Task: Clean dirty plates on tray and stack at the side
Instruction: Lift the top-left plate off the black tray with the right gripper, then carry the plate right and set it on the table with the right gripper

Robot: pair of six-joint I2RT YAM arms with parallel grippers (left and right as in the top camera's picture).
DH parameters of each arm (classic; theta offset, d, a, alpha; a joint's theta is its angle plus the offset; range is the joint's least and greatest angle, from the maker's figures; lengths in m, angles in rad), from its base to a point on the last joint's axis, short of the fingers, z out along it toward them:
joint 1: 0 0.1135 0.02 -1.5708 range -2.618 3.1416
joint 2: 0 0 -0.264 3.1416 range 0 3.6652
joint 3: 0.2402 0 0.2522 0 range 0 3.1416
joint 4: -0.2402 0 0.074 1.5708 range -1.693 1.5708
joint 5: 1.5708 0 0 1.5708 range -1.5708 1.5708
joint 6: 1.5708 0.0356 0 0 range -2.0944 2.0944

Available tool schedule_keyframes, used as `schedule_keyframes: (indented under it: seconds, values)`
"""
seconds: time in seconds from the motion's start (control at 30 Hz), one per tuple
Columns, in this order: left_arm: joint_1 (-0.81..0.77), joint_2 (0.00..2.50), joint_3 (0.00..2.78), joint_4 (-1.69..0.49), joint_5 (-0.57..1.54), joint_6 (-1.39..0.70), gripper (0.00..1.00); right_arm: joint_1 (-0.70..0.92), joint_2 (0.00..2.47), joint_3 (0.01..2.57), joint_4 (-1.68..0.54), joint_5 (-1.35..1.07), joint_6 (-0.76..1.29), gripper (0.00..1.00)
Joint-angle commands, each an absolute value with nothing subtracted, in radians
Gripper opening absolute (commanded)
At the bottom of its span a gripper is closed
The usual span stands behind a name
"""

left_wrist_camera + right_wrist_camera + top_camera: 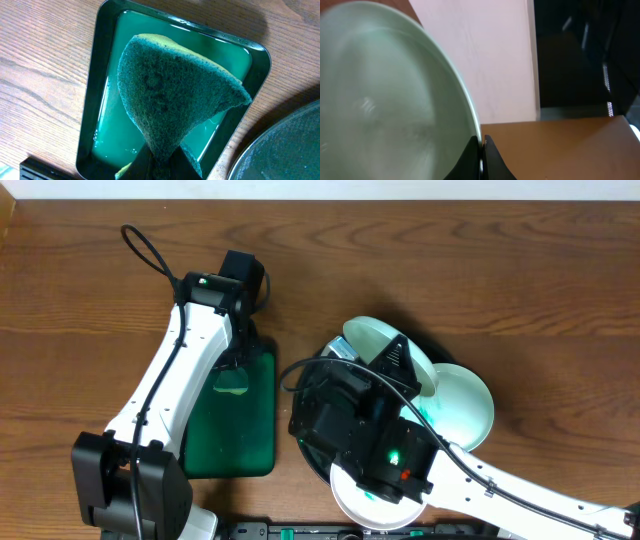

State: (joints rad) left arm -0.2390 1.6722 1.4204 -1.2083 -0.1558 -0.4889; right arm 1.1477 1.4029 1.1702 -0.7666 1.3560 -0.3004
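My right gripper is going to set the pale-mint plate, now tilted up over the black tray, down on the bare table (564, 355) beyond the black tray, on the opposite side from the green tray.
My right gripper (398, 358) is shut on the rim of a pale-mint plate (372, 340) and holds it tilted up on edge over the black tray (305, 448). In the right wrist view the jaws (482, 142) pinch that plate's rim (385, 100); its face looks clean but is blurred. A second plate (468, 405) lies on the right part of the tray. A third plate (350, 498) lies at the front, partly under my right arm. My left gripper (165, 167) is shut on a green sponge (175, 100) above the small green tray (102, 80).
The dark green rectangular tray (258, 435) holds shallow greenish water and lies left of the black tray, whose rim shows in the left wrist view (285, 145). My right arm covers most of the black tray. Wooden table all around.
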Motion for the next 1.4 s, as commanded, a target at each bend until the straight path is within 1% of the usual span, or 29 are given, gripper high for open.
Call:
schedule_keyframes:
  seconds: [0.0, 0.07, 0.17, 0.23, 0.33, 0.53, 0.73, 0.93, 0.97, 1.07, 1.2, 1.37]
  values:
    - [-0.236, 1.674, 1.415, -1.215, -0.156, -0.471, 0.07, 1.147, 1.393, 1.195, -0.769, 1.312, -0.259, 0.01]
    - [-0.236, 1.674, 1.415, -1.220, -0.156, -0.471, 0.07, 1.134, 1.393, 1.195, -0.779, 1.249, -0.165, 0.01]
    - [-0.236, 1.674, 1.415, -1.222, -0.156, -0.471, 0.07, 1.085, 1.393, 1.195, -0.818, 1.040, -0.018, 0.01]
    - [-0.236, 1.674, 1.415, -1.222, -0.156, -0.471, 0.07, 1.020, 1.393, 1.195, -0.860, 0.889, 0.135, 0.01]
    - [-0.236, 1.674, 1.415, -1.222, -0.156, -0.471, 0.07, 0.904, 1.393, 1.195, -0.891, 0.669, 0.281, 0.01]
    - [-0.236, 1.674, 1.415, -1.221, -0.156, -0.471, 0.07, 0.639, 1.393, 1.195, -0.875, 0.422, 0.418, 0.01]
    - [-0.236, 1.674, 1.415, -1.221, -0.156, -0.471, 0.07, 0.326, 1.393, 1.195, -0.845, 0.152, 0.440, 0.01]
    - [-0.236, 1.674, 1.415, -1.218, -0.156, -0.471, 0.07, -0.023, 1.393, 1.195, -0.849, 0.009, 0.448, 0.01]
    - [-0.236, 1.674, 1.415, -1.218, -0.156, -0.471, 0.07, -0.115, 1.393, 1.195, -0.853, -0.014, 0.449, 0.01]
    - [-0.236, 1.674, 1.415, -1.218, -0.156, -0.471, 0.07, -0.270, 1.393, 1.194, -0.857, -0.020, 0.462, 0.01]
    - [-0.236, 1.674, 1.415, -1.218, -0.150, -0.471, 0.07, -0.439, 1.402, 1.184, -0.856, -0.016, 0.506, 0.01]
    - [-0.236, 1.674, 1.415, -1.211, -0.118, -0.464, 0.07, -0.608, 1.473, 1.183, -0.833, -0.016, 0.528, 0.01]
